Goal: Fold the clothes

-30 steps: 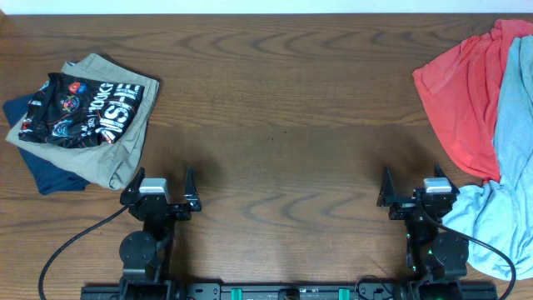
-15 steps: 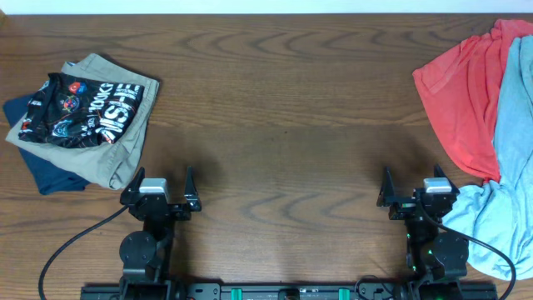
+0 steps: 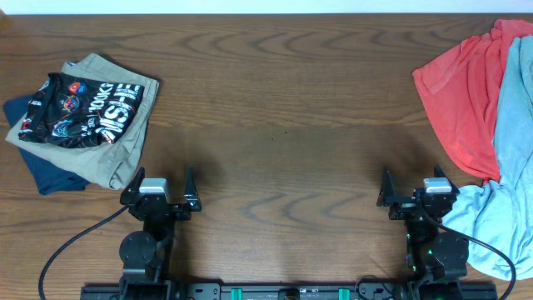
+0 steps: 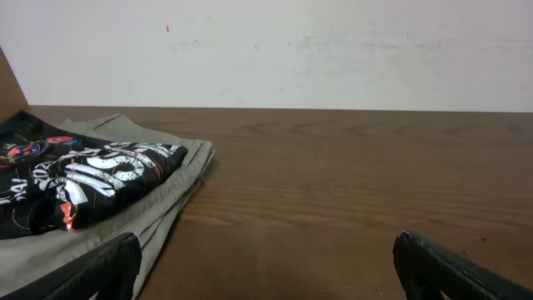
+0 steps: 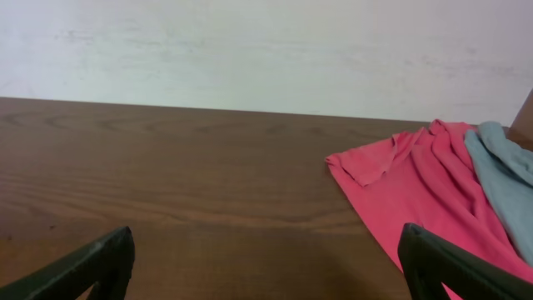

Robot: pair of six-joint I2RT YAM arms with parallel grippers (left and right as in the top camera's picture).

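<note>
My right gripper next grabs the light-blue T-shirt by its edge (image 3: 453, 215) facing the table's middle, just in front of the coral-red T-shirt.
A coral-red T-shirt (image 3: 462, 96) lies crumpled at the table's right edge, with a pale light-blue T-shirt (image 3: 510, 158) partly over it and running down to the front right. Both show in the right wrist view, the red one (image 5: 416, 179) and the blue one (image 5: 504, 171). My right gripper (image 3: 414, 185) is open and empty at the front right, just left of the blue shirt. My left gripper (image 3: 158, 182) is open and empty at the front left. Its fingers (image 4: 96, 271) frame bare wood.
A pile of folded clothes sits at the back left: a black printed garment (image 3: 83, 108) on a khaki one (image 3: 117, 150) over a navy one (image 3: 42, 171). The pile also shows in the left wrist view (image 4: 92, 179). A white wall runs behind the table.
</note>
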